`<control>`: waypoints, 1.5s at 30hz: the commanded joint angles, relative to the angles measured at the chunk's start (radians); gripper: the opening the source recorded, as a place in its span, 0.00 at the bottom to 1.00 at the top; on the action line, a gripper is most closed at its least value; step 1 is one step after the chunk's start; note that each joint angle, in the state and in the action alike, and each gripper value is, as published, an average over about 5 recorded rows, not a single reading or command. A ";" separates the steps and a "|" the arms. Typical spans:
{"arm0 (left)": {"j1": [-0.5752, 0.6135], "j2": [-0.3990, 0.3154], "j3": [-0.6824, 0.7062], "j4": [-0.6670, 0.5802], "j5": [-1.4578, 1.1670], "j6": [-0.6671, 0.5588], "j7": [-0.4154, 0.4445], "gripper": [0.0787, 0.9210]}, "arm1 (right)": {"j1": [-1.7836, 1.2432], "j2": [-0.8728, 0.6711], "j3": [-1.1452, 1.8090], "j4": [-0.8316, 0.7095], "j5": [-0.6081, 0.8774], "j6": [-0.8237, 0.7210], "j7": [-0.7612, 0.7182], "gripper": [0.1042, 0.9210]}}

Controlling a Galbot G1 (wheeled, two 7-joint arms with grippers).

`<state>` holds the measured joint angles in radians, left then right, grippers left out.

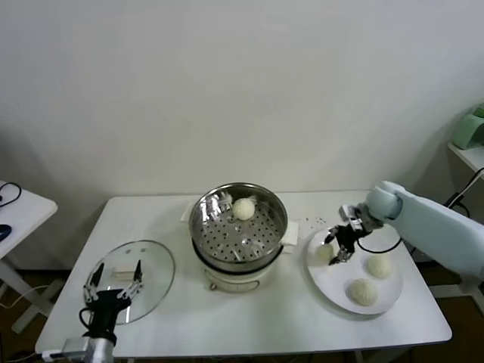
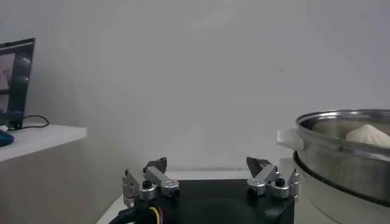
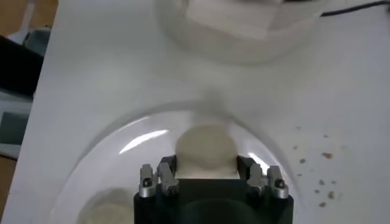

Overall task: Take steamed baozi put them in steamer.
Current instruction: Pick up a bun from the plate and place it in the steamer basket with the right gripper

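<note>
My right gripper needs to release the baozi inside the side of the steel steamer (image 1: 218, 231) nearest the glass lid.
The steel steamer (image 1: 203, 227) stands mid-table on its cream pot base, with one baozi (image 1: 243, 209) in it at the far side. Three baozi lie on the white plate (image 1: 333, 291) to its right: two free ones (image 1: 380, 265) (image 1: 364, 292) and one (image 1: 324, 253) at the plate's left edge. My right gripper (image 1: 336, 246) is down on that left one. In the right wrist view its fingers (image 3: 167, 170) press both sides of the baozi (image 3: 205, 146), which rests on the plate (image 3: 122, 137). My left gripper (image 1: 113, 281) is open and empty over the lid.
A flat glass lid (image 1: 155, 265) lies at the table's front left under the left gripper (image 2: 207, 167). The steamer rim (image 2: 341, 131) and its baozi (image 2: 368, 134) show in the left wrist view. A side table (image 1: 23, 204) stands far left.
</note>
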<state>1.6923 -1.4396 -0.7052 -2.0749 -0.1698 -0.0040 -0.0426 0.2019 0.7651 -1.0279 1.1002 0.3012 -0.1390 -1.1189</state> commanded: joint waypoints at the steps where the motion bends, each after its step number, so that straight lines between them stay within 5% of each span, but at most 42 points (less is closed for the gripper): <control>1: 0.002 -0.005 0.007 -0.015 0.000 0.001 0.001 0.88 | 0.388 0.056 -0.245 -0.058 0.328 -0.030 -0.006 0.66; 15: -0.003 0.002 0.042 -0.050 0.026 0.011 0.015 0.88 | 0.579 0.328 -0.382 -0.121 0.614 -0.087 0.009 0.66; 30: -0.009 -0.003 0.091 -0.102 0.106 0.004 0.014 0.88 | 0.412 0.678 -0.388 -0.226 0.628 -0.105 0.043 0.67; 45: -0.003 -0.017 0.084 -0.100 0.103 0.002 0.009 0.88 | 0.348 0.706 -0.456 -0.255 0.567 -0.085 0.036 0.67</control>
<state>1.6888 -1.4524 -0.6234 -2.1754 -0.0763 -0.0019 -0.0311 0.5808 1.4101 -1.4514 0.8695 0.8841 -0.2274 -1.0845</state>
